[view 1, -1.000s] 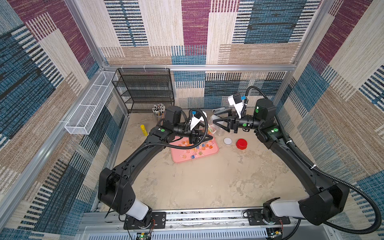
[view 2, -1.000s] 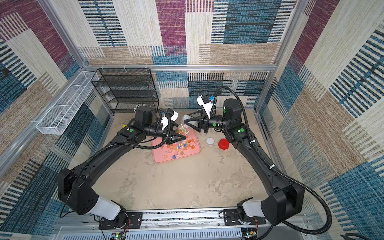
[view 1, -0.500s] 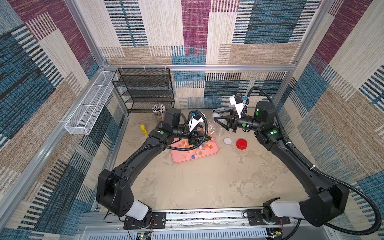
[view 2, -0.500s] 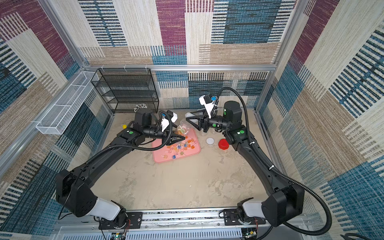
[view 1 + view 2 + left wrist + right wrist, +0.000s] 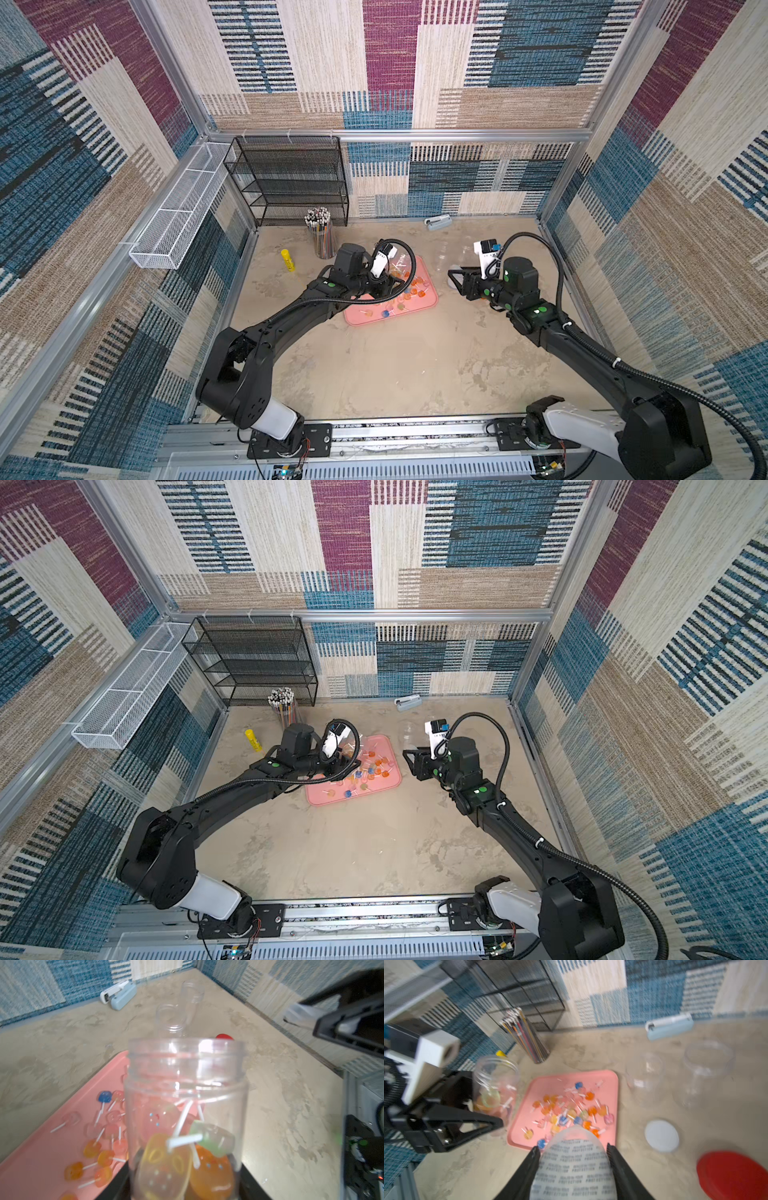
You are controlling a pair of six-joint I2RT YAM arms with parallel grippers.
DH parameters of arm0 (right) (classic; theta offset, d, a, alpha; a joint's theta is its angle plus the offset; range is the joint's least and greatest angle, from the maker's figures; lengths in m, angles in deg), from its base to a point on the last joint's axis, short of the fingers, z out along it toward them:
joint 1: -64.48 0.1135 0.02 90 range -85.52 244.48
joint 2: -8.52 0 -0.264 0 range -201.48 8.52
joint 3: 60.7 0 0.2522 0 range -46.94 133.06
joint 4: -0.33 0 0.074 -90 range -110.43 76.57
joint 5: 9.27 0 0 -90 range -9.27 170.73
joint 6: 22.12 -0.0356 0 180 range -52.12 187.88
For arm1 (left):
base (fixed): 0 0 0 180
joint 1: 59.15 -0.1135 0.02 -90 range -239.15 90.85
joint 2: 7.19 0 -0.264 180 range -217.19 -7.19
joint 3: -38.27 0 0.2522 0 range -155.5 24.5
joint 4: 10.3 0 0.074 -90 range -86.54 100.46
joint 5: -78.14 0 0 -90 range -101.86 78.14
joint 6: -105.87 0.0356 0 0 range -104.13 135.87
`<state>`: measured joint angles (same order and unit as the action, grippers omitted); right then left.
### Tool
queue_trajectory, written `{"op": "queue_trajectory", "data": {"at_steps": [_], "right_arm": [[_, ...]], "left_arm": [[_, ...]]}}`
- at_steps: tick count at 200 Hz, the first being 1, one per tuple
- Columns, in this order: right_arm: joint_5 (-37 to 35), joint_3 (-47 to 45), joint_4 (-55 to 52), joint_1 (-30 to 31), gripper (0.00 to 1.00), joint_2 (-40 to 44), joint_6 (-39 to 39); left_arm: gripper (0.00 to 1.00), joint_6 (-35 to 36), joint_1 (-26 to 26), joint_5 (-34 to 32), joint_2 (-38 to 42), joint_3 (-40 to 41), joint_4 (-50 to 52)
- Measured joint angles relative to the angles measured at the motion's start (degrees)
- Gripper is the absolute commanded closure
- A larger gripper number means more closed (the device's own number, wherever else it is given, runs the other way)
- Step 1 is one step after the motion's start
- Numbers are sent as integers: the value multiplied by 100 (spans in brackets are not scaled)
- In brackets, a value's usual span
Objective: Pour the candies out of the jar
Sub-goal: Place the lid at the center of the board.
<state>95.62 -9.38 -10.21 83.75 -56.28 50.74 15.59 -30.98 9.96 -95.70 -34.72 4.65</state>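
I need to release the clear jar lid from my right gripper on the bare table just nearer than the white lid point(image 5: 464, 320).
My left gripper point(image 5: 182, 1186) is shut on the lower part of the clear jar point(image 5: 187, 1084). The jar's mouth is open, and several candies point(image 5: 209, 1169) lie inside near the jaws. In both top views the jar point(image 5: 400, 266) point(image 5: 352, 746) hangs over the far middle part of the pink tray point(image 5: 430, 305). Many candies point(image 5: 566, 1109) lie spread on that tray point(image 5: 610, 1082). My right gripper point(image 5: 573, 1147) is shut on a clear jar lid point(image 5: 573, 1167). It stands apart from the jar, to the right of the tray point(image 5: 392, 785), shown in a top view point(image 5: 455, 278).
Two empty clear jars point(image 5: 645, 1076) point(image 5: 708, 1059) stand right of the tray, with a white lid point(image 5: 661, 1135) and a red lid point(image 5: 733, 1176) nearer. A pencil cup point(image 5: 323, 237), a black mesh shelf point(image 5: 291, 178), a yellow glue stick point(image 5: 287, 259) and a stapler point(image 5: 438, 222) stand at the back.
My right gripper has drawn away from the jar's mouth, rightward and nearer, with the clear lid between its jaws. The left gripper with the jar has shifted slightly nearer.
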Motion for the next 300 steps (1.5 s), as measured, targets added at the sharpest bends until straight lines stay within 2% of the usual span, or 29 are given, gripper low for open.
{"op": "queue_trajectory", "data": {"at_steps": [38,61,151,187,226,264,300], "right_arm": [[-658,-1244,511,0,54,105,-584],[-914,-1644,776,26,54,-52,-852],[-1547,-1622,1447,212,49,-1300,-1108],[-1556,-1585,1558,254,39,-1506,-1108],[-1602,-1521,1491,256,16,-1484,-1126],[-1543,-837,1036,105,0,-1071,-977],[-1499,55,634,-286,0,-988,-774]], "left_arm": [[100,-122,76,-511,-140,66,-7],[100,-122,101,-688,-190,72,-9],[100,-101,101,-817,-173,24,13],[100,-98,101,-820,-133,-2,13],[100,-98,101,-835,-133,-24,20],[100,-48,101,-835,-127,-221,197],[100,369,101,-704,-332,-815,787]]}}
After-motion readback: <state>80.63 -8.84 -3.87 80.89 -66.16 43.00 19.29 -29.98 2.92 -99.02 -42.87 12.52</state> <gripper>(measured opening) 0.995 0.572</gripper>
